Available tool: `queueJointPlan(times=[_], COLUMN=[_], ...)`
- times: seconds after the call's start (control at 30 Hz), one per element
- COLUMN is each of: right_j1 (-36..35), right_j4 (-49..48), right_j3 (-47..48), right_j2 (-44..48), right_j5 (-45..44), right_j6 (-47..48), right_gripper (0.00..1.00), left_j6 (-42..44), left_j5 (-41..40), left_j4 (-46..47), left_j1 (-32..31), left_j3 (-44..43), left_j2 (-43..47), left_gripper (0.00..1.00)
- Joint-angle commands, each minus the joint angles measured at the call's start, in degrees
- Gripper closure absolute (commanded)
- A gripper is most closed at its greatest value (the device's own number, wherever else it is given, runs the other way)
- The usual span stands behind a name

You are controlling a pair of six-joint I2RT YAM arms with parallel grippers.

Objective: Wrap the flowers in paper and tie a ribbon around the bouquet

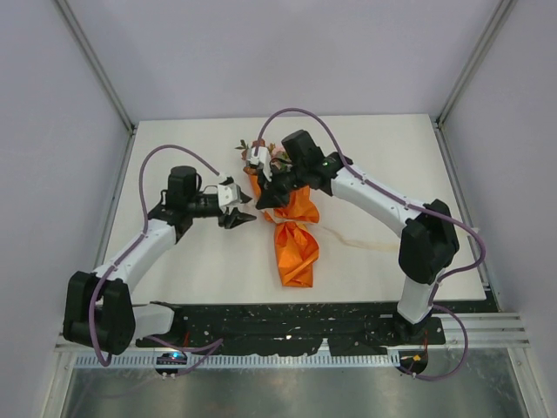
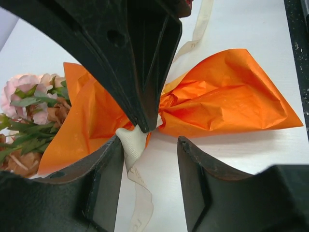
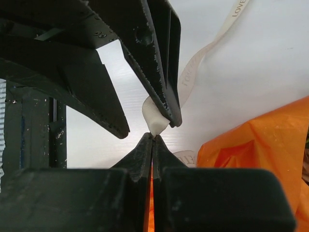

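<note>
The robot's right gripper is pinching the ribbon across the open left gripper's finger, so next the left gripper takes this fold before the right gripper takes the trailing ribbon (image 2: 143, 205).
The bouquet lies mid-table, its orange paper (image 1: 296, 248) pinched at the waist, with the pink and rust flowers (image 1: 261, 155) at the far end. My right gripper (image 3: 153, 137) is shut on a fold of the cream ribbon (image 3: 155, 121) at that waist. My left gripper (image 2: 149, 164) is open around the same spot. The ribbon (image 2: 131, 142) rests against its left finger and trails down between the fingers. In the left wrist view the flowers (image 2: 34, 104) sit left and the flared paper (image 2: 227, 96) right. From above, the left gripper (image 1: 237, 218) sits just left of the right gripper (image 1: 265, 198).
A loose length of ribbon (image 1: 364, 245) trails over the white table to the right of the bouquet. A black mounting rail (image 1: 296, 318) runs along the near edge. Grey walls close in the far and side edges.
</note>
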State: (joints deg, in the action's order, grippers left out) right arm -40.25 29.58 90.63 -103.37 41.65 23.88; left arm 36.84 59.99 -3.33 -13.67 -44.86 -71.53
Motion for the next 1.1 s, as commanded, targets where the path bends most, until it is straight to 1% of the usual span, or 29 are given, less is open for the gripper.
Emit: queueJointPlan(times=[0.0, 0.07, 0.1, 0.13, 0.23, 0.27, 0.3, 0.33, 0.37, 0.4, 0.43, 0.5, 0.6, 0.73, 0.8, 0.87, 0.9, 0.93, 0.97, 1.0, 1.03, 1.07], right_j1=[0.52, 0.7, 0.79, 0.7, 1.57, 2.01, 2.89, 3.59, 3.95, 4.56, 4.74, 4.83, 4.74, 4.3, 4.13, 4.13, 4.13, 4.21, 4.3, 4.39, 4.48, 4.48], right_j4=[-1.63, -1.9, -2.16, -2.16, -1.9, -1.81, -1.64, -1.63, -1.81, -2.07, -3.03, -4.09, -9.26, -11.38, -12.09, -11.57, -11.39, -10.61, -10.34, -10.16, -9.9, -9.03], right_j3=[-1.24, -1.68, -1.95, -2.04, -1.95, -1.95, -2.21, -2.47, -3.43, -4.05, -5.45, -6.52, -7.84, -6.08, -5.21, -4.33, -4.32, -4.5, -4.85, -5.63, -5.99, -6.34], right_j2=[3.97, 4.32, 4.58, 4.84, 5.46, 5.46, 5.46, 5.55, 5.64, 5.81, 5.73, 5.29, 4.23, 1.42, 0.63, 0.01, 0.19, 0.45, 1.06, 1.76, 2.55, 2.82], right_j5=[1.24, 1.5, 1.59, 1.68, 1.86, 2.03, 2.73, 2.91, 2.83, 2.74, 2.74, 3.17, 3.97, 4.49, 5.45, 6.6, 6.69, 7.04, 7.22, 7.48, 7.66, 7.83], right_j6=[0.82, 0.56, 0.47, 0.29, -0.49, -1.02, -1.55, -1.64, -1.56, -1.29, -1.38, -1.12, -3.65, -5.15, -5.59, -5.6, -5.51, -4.81, -4.02, -3.84, -3.23, -2.96], right_gripper=[0.95, 0.95, 0.95, 0.95, 0.95, 0.92, 0.77, 0.68, 0.46, 0.4, 0.34, 0.33, 0.32, 0.32, 0.35, 0.6, 0.86, 0.95, 0.95, 0.95, 0.95, 0.95], left_j6=[0.87, 1.21, 1.04, 0.52, -1.85, -3.69, -5.18, -6.5, -7.56, -8.18, -8.27, -8.54, -10.21, -9.86, -9.59, -8.72, -7.93, -6.97, -5.04, -2.85, 1.52, 5.66], left_j5=[0.04, -0.13, -0.22, -0.57, -2.58, -3.46, -3.73, -3.3, -3.3, -3.04, -2.86, -2.77, -3.21, -3.91, -4.0, -4.35, -4.26, -4.26, -4.26, -4.26, -4.0, -3.91], left_j4=[2.72, 1.41, 0.96, 0.79, 1.83, 2.97, 4.81, 5.96, 6.58, 7.02, 6.94, 7.29, 8.43, 8.17, 7.47, 6.15, 5.19, 4.13, 3.52, -0.15, -2.71, -5.08], left_j1=[-1.71, -2.5, -2.76, -2.94, -3.03, -3.03, -2.42, -1.98, -1.71, -1.54, -1.36, -1.36, -1.27, -1.36, -1.1, -0.83, -0.48, -0.04, 0.31, 0.83, 1.1, 1.36], left_j3=[-2.42, -3.03, -3.56, -3.83, -4.18, -4.01, -3.74, -3.57, -3.48, -3.39, -3.3, -2.87, -2.07, -1.72, -1.81, -2.16, -2.25, -2.16, -2.16, -2.25, -2.25, -2.34], left_j2=[-0.54, -0.98, -1.33, -1.68, -1.95, -1.86, -2.04, -1.95, -2.04, -1.95, -1.86, -1.69, -1.33, -0.98, -1.07, -1.25, -1.33, -1.51, -1.6, -1.6, -1.69, -1.6], left_gripper=[0.55, 0.65, 0.74, 0.85, 1.0, 1.0, 1.0, 1.0, 1.0, 1.0, 1.0, 1.0, 1.0, 1.0, 1.0, 1.0, 1.0, 1.0, 1.0, 0.97, 0.89, 0.75])
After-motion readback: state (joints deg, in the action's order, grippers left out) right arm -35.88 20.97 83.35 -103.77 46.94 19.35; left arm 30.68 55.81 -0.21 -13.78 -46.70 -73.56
